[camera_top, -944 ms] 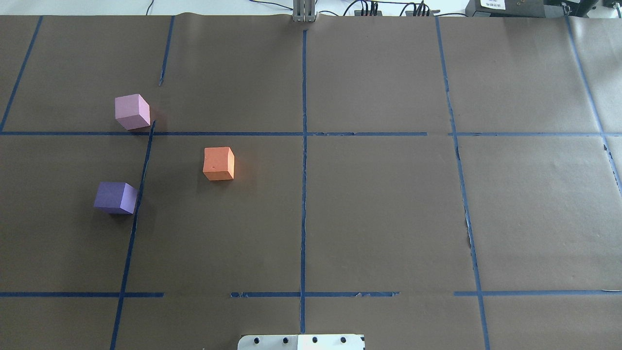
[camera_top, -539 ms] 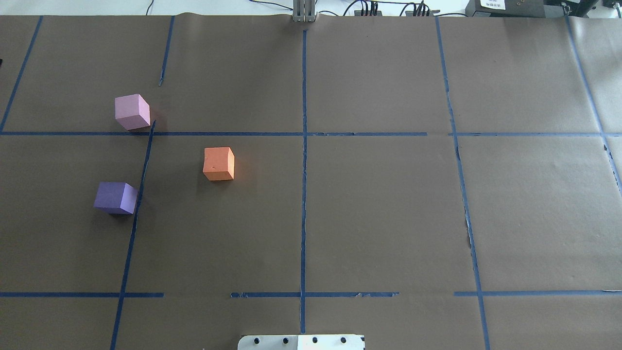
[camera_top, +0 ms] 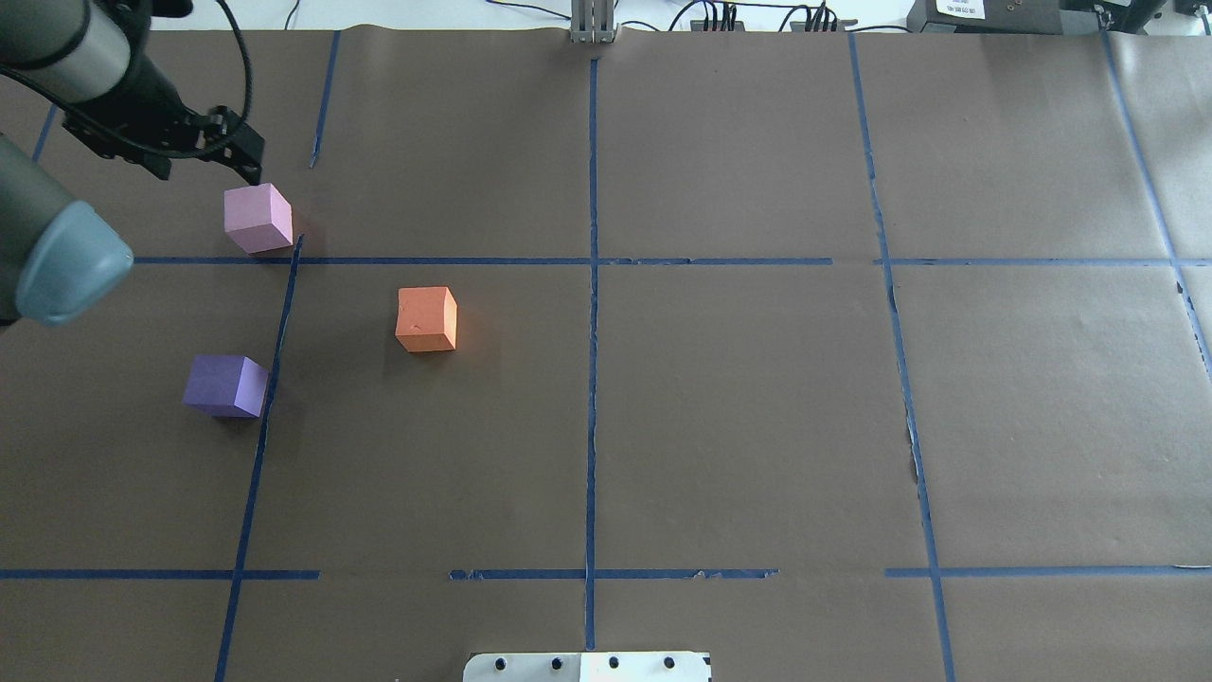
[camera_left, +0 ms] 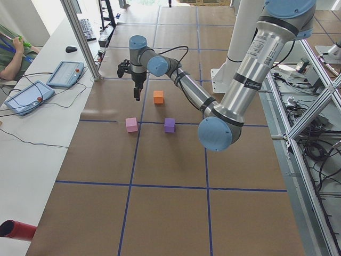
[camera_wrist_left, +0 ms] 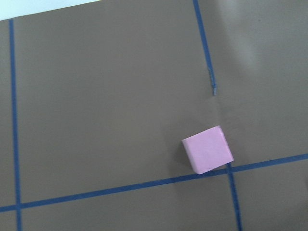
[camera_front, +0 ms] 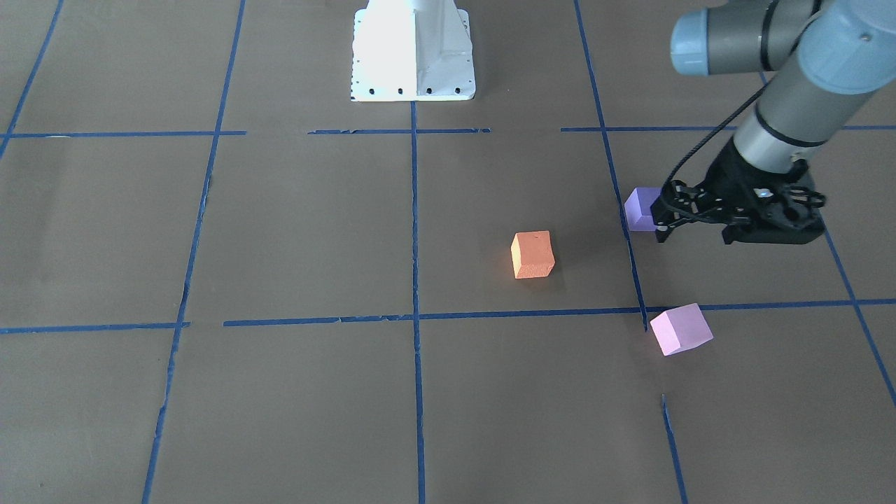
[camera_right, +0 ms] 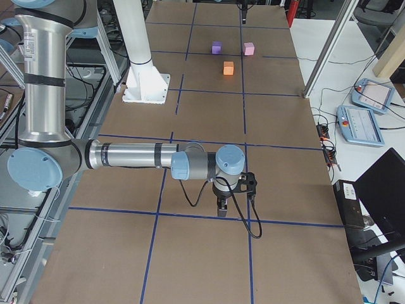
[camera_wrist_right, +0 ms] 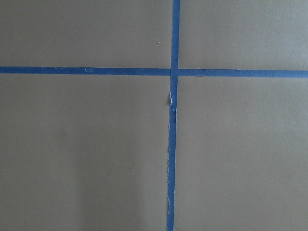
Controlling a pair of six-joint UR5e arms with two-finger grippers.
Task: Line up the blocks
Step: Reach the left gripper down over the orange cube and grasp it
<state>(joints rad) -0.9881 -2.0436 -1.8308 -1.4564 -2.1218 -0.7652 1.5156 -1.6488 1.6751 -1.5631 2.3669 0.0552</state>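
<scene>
Next, I move my left gripper to the orange block, the one toward the middle of the table, and close it on the orange block's sides (camera_front: 534, 252).
Three cubes lie apart on the brown table, on my left side. The pale pink block (camera_top: 258, 218) is farthest from me, the dark purple block (camera_top: 224, 385) is nearest, and the orange block (camera_top: 426, 319) sits toward the middle. My left gripper (camera_top: 248, 163) hangs raised above the table by the pink block, touching nothing; its fingers look open and empty. It partly overlaps the purple block (camera_front: 640, 208) in the front view. The left wrist view shows the pink block (camera_wrist_left: 208, 155) below. My right gripper (camera_right: 221, 208) hovers far off on the right side; I cannot tell its state.
Blue tape lines (camera_top: 592, 284) divide the brown paper into a grid. The robot's white base plate (camera_top: 587, 666) sits at the near edge. A metal post (camera_top: 593, 24) and cables stand at the far edge. Tablets (camera_left: 66, 73) lie on the side bench.
My left arm has come into the overhead view from the left and now hangs by the pink block. The three blocks have not moved.
</scene>
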